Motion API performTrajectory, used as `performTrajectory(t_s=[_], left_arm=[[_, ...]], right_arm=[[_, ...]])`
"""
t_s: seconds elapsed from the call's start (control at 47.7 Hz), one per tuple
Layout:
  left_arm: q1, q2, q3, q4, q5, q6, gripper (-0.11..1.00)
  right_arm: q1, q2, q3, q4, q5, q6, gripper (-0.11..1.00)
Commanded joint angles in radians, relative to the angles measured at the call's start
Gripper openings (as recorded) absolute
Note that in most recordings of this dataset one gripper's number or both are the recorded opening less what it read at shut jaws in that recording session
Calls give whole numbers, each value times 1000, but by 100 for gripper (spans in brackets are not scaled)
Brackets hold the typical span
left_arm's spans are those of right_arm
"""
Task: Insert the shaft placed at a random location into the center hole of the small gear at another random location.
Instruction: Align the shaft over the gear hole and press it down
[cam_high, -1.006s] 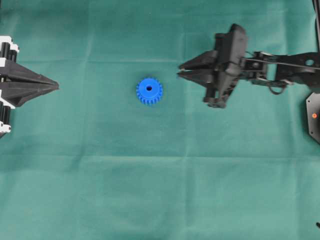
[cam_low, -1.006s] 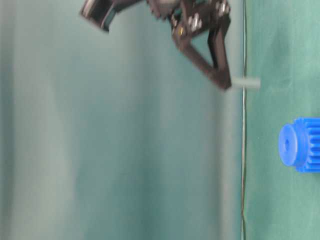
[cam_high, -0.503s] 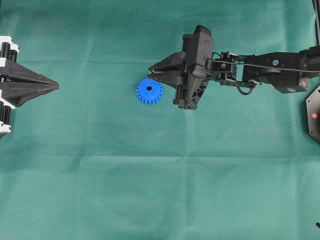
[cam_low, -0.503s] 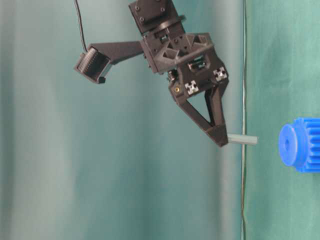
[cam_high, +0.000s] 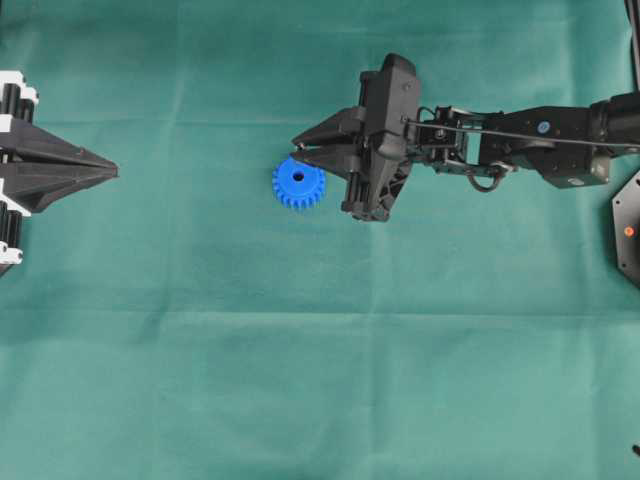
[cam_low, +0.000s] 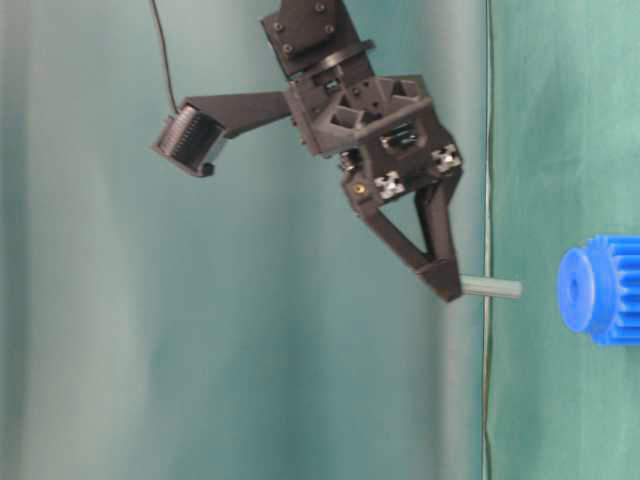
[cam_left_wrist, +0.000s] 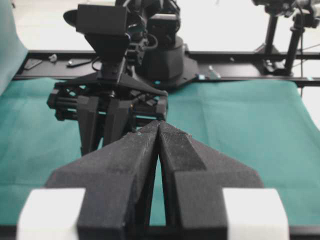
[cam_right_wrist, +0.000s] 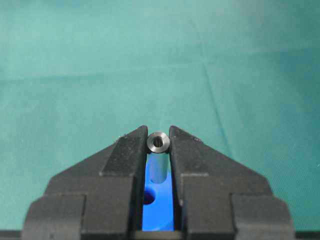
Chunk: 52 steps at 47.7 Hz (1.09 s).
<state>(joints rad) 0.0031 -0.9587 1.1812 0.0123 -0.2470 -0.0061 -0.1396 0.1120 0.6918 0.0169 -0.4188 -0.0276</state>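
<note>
Next, my right gripper releases the shaft standing upright in the dark center hole of the small blue gear (cam_high: 297, 176) (cam_right_wrist: 149, 196).
The small blue gear (cam_high: 298, 184) lies flat on the green cloth left of centre, its center hole (cam_high: 298, 177) showing dark. My right gripper (cam_high: 297, 152) is shut on the shaft (cam_right_wrist: 159, 150), a short silvery pin held upright between the fingertips. In the table-level view the shaft (cam_low: 490, 289) points at the gear (cam_low: 598, 290) with a gap between them. In the right wrist view the gear (cam_right_wrist: 160, 210) and its hole (cam_right_wrist: 149, 198) show below the pin, the hole a little to the left of it. My left gripper (cam_high: 113, 174) is shut and empty at the far left.
Green cloth (cam_high: 320, 360) covers the table. A black mount (cam_high: 627, 230) sits at the right edge. In the left wrist view the right arm (cam_left_wrist: 115, 95) stands beyond my left gripper (cam_left_wrist: 159, 125).
My right gripper has carried the shaft leftward from right of the gear to above its upper edge, then lowered it slightly toward the gear. The left gripper and the gear have not moved.
</note>
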Motion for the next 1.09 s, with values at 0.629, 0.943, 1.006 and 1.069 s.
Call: performTrajectory(t_s=[0.629,0.943,1.006,1.069], left_arm=[[6,8,-23,2,9,-2,0],[6,8,-21,2,12,-2,0],[6,8,-21,2,14,-2,0],[6,8,-23,2,12,-2,0]], right_arm=[[15,58,-41,3,-3,-2,13],[15,74,-43,3,-5,-2,14],[15,81,-43,5,-5,-2,14],[15,91,-44,5,-5,-2,14]])
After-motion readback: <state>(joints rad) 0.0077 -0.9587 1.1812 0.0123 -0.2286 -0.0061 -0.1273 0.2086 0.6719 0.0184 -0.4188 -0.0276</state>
